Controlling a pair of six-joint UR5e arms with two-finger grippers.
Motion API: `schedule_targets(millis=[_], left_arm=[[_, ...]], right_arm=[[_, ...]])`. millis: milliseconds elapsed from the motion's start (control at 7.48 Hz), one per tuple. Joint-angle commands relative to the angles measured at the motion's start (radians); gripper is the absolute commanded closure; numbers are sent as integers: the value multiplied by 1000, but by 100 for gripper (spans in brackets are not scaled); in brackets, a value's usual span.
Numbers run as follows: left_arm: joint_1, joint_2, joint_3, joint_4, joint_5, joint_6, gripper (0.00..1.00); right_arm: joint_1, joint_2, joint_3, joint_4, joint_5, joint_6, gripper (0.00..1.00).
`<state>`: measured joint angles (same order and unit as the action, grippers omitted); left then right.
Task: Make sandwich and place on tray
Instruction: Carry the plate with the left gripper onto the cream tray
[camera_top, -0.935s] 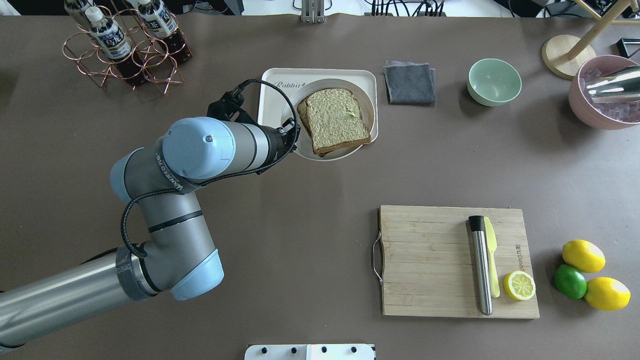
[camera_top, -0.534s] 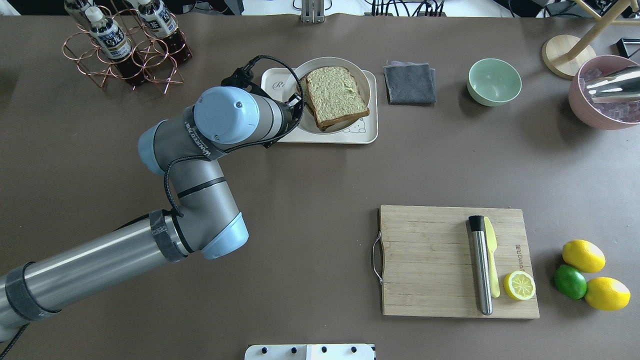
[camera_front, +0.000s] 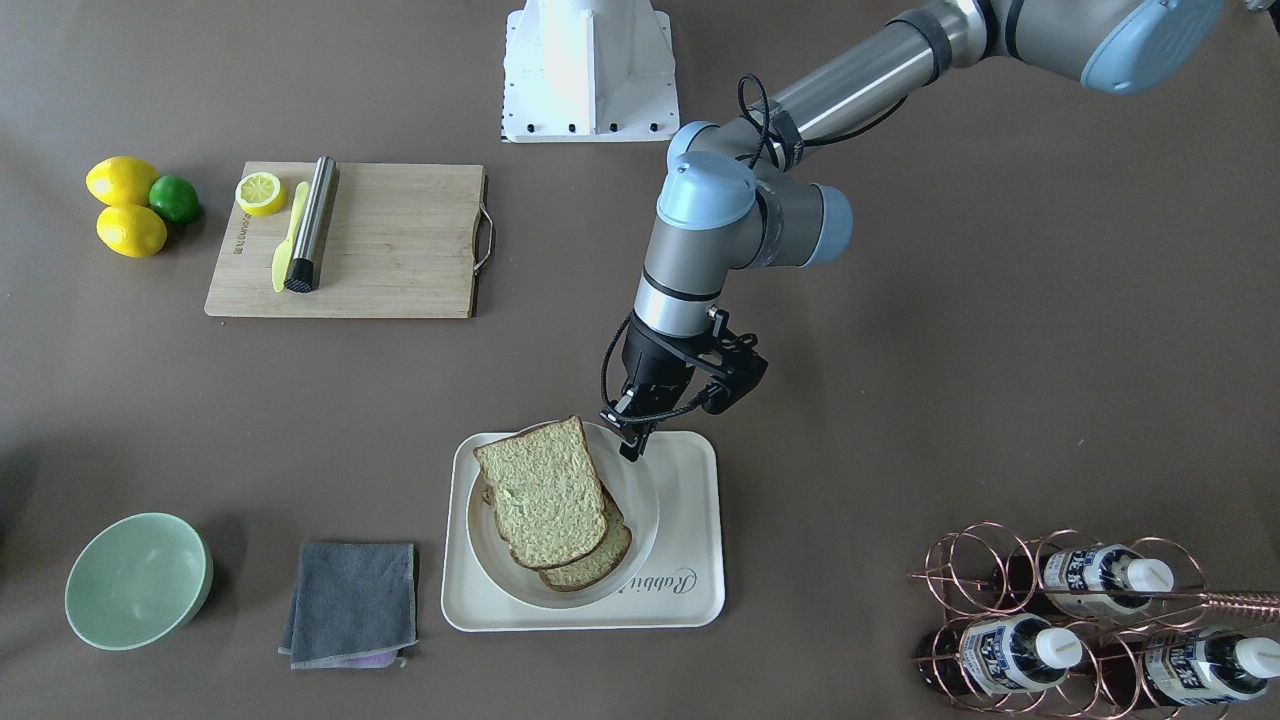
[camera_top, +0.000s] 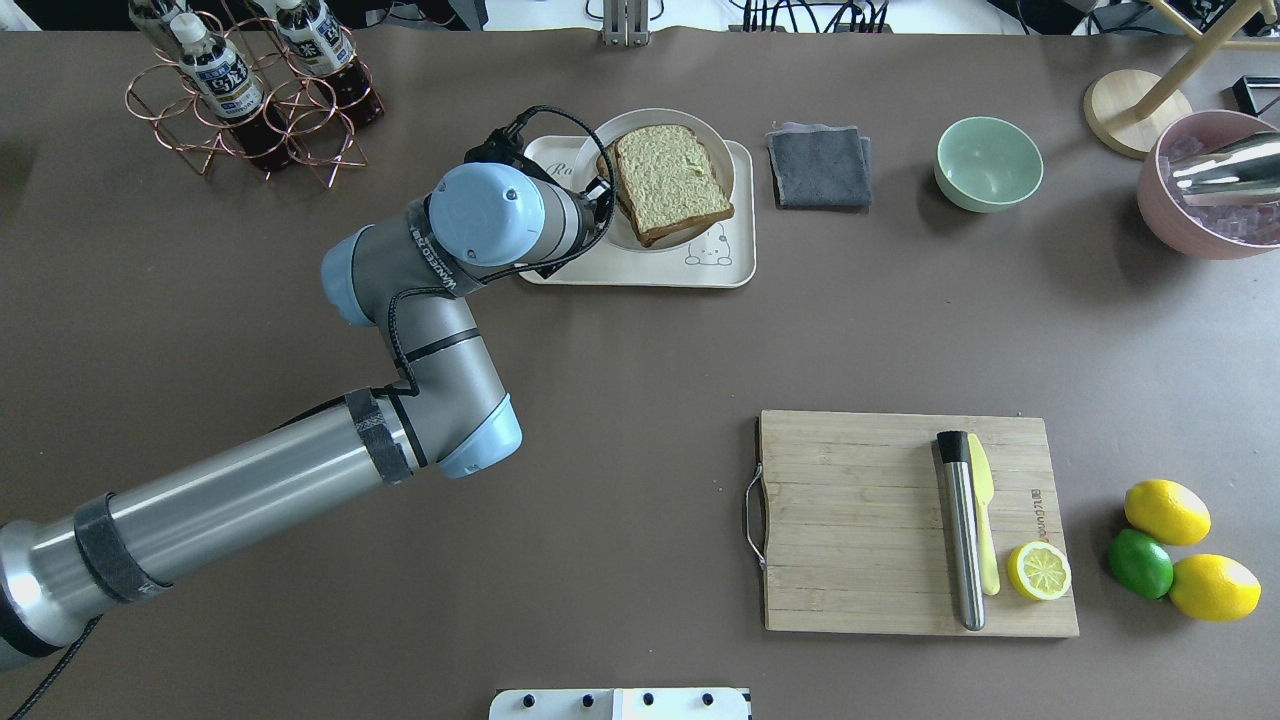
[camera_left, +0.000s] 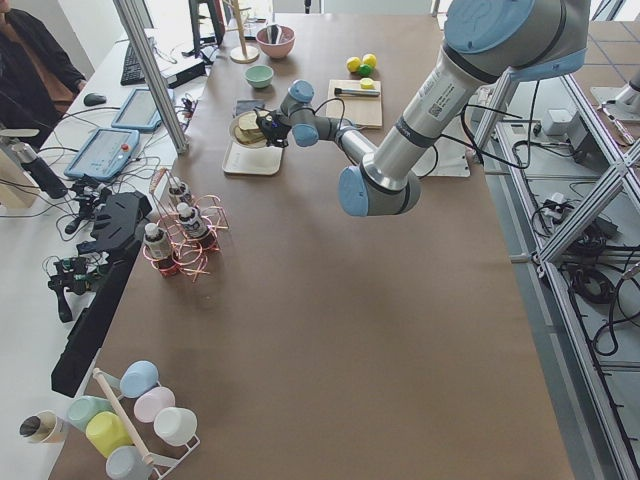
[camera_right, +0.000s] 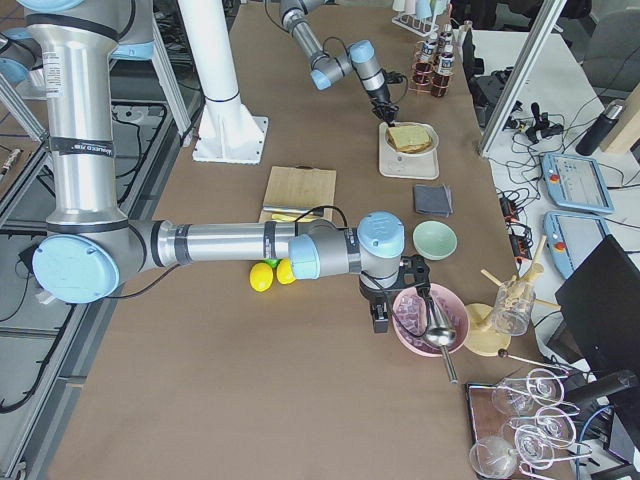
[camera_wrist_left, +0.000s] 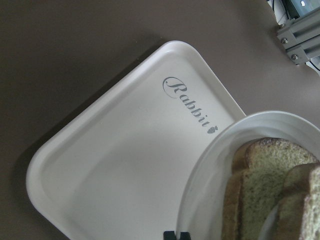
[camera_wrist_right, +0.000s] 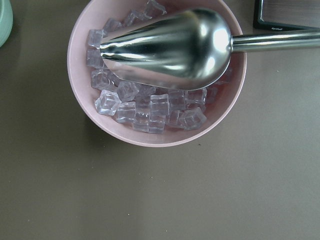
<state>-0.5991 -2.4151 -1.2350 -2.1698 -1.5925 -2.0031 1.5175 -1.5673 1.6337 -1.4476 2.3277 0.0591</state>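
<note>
My left gripper is to set the white plate with the sandwich down on the middle of the cream tray (camera_front: 584, 533).
The sandwich (camera_top: 668, 180), two greenish-tan bread slices with brown crust, lies on a round white plate (camera_top: 660, 243). The plate sits over the cream tray (camera_top: 640, 272) with the "Rabbit" script (camera_wrist_left: 190, 102). The egg is hidden. My left gripper (camera_top: 600, 192) is shut on the plate's rim at the side nearest the robot, as the front view (camera_front: 632, 442) and the left wrist view (camera_wrist_left: 175, 234) show. The plate overhangs the tray's far edge and looks slightly raised. My right gripper (camera_right: 380, 318) is beside the pink bowl; I cannot tell whether it is open or shut.
A copper bottle rack (camera_top: 250, 90) stands left of the tray, with a grey cloth (camera_top: 820, 165) and a green bowl (camera_top: 988, 163) to its right. A pink bowl of ice with a metal scoop (camera_top: 1200, 190) is far right. The cutting board (camera_top: 860, 520) holds a lemon half.
My left arm has carried the plate with the sandwich away from the robot, from the tray's near edge to over its far part. The cartoon animal on the tray now shows.
</note>
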Motion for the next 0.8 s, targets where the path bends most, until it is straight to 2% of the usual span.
schedule_targets(millis=[0, 668], left_arm=[[2, -9, 60, -31, 2, 23, 100], [1, -7, 78, -36, 2, 47, 100]], right_arm=[[7, 1, 1, -5, 1, -1, 0], [7, 0, 0, -5, -7, -1, 0]])
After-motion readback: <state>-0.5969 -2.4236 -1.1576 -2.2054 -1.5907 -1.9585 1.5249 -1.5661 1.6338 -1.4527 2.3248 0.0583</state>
